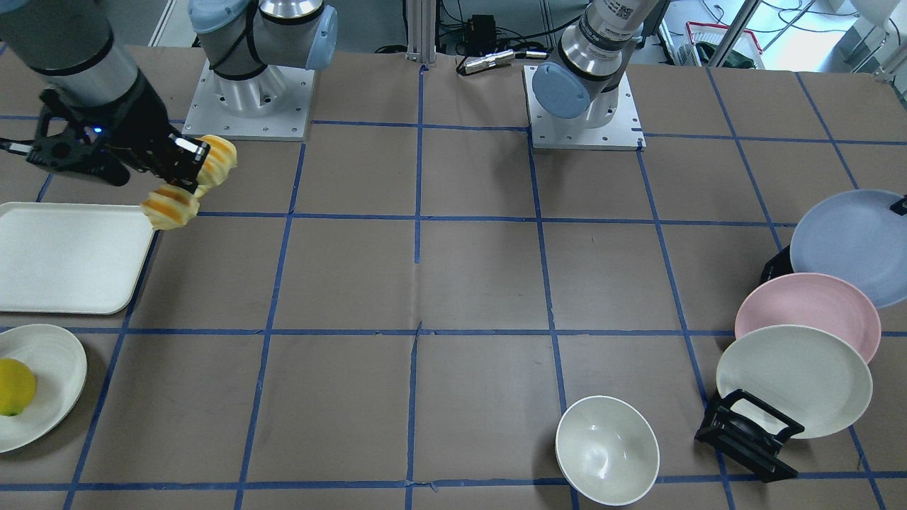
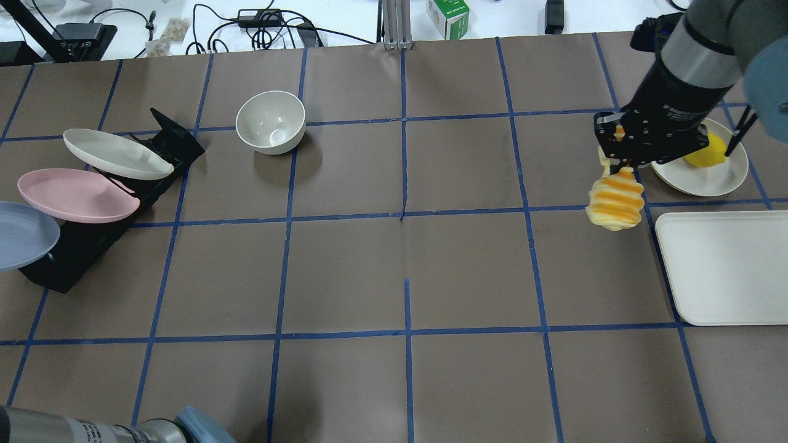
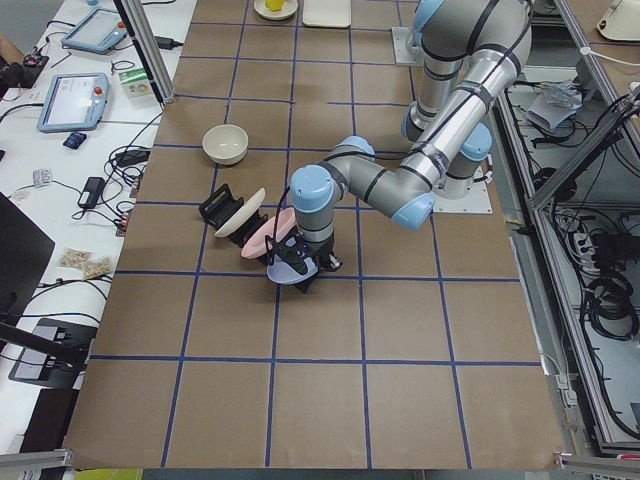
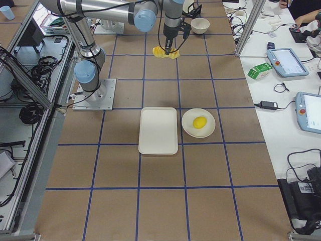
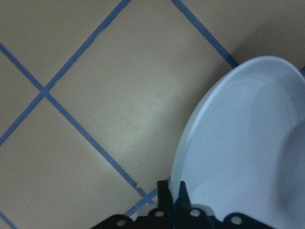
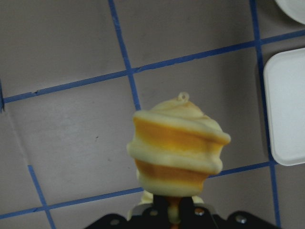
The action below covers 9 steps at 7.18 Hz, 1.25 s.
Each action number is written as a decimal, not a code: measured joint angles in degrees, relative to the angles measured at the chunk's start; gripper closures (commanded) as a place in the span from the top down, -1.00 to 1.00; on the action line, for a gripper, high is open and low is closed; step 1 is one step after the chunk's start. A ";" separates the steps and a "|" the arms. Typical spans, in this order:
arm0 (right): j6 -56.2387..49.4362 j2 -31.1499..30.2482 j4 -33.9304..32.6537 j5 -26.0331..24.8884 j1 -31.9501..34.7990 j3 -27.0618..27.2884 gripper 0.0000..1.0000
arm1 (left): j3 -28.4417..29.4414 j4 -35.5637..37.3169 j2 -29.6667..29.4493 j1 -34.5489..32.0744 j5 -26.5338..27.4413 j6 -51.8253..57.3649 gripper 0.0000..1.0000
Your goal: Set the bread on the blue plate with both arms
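I will let go of the blue plate with my left gripper over the blue line crossing in the middle of the table point(image 1: 410, 322).
My right gripper point(image 1: 186, 170) is shut on the bread point(image 1: 170, 207), a soft yellow-orange and cream striped loaf. It holds the loaf by its middle above the table, beside the white tray. The bread also shows in the overhead view point(image 2: 615, 198) and hangs in front of the right wrist camera point(image 6: 176, 148). The blue plate point(image 1: 850, 241) is held up out of the black rack at the far end. In the left wrist view my left gripper point(image 5: 174, 193) is shut on the rim of the blue plate point(image 5: 238, 157).
A pink plate point(image 1: 808, 312) and a cream plate point(image 1: 793, 379) stand in the same black rack point(image 1: 747, 432). A white bowl point(image 1: 606, 450) sits near the rack. A white tray point(image 1: 64, 255) and a white plate point(image 1: 49, 368) holding a lemon point(image 1: 14, 386) lie by the right arm.
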 measured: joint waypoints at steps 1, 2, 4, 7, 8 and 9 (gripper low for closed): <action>4.28 0.10 -0.30 0.78 3.12 -0.18 -1.00 | 2.02 -4.74 1.99 0.22 1.33 2.01 -1.00; 6.30 0.14 -0.62 1.15 4.96 -0.26 -1.00 | 3.37 -9.18 4.31 0.31 1.54 4.58 -1.00; 7.27 0.20 -0.81 1.38 6.08 0.02 -1.00 | 3.86 -13.06 9.37 0.19 -7.21 13.33 -1.00; 6.98 0.20 -0.82 1.43 6.23 0.59 -1.00 | -0.27 -13.40 12.42 -5.28 -27.69 15.85 -1.00; 6.86 0.17 -0.84 1.42 6.24 0.95 -1.00 | -2.68 -12.21 12.43 -10.43 -32.04 12.10 -1.00; 6.82 0.08 -0.88 1.41 6.30 1.54 -1.00 | -4.88 -10.82 12.35 -16.70 -34.30 6.09 -1.00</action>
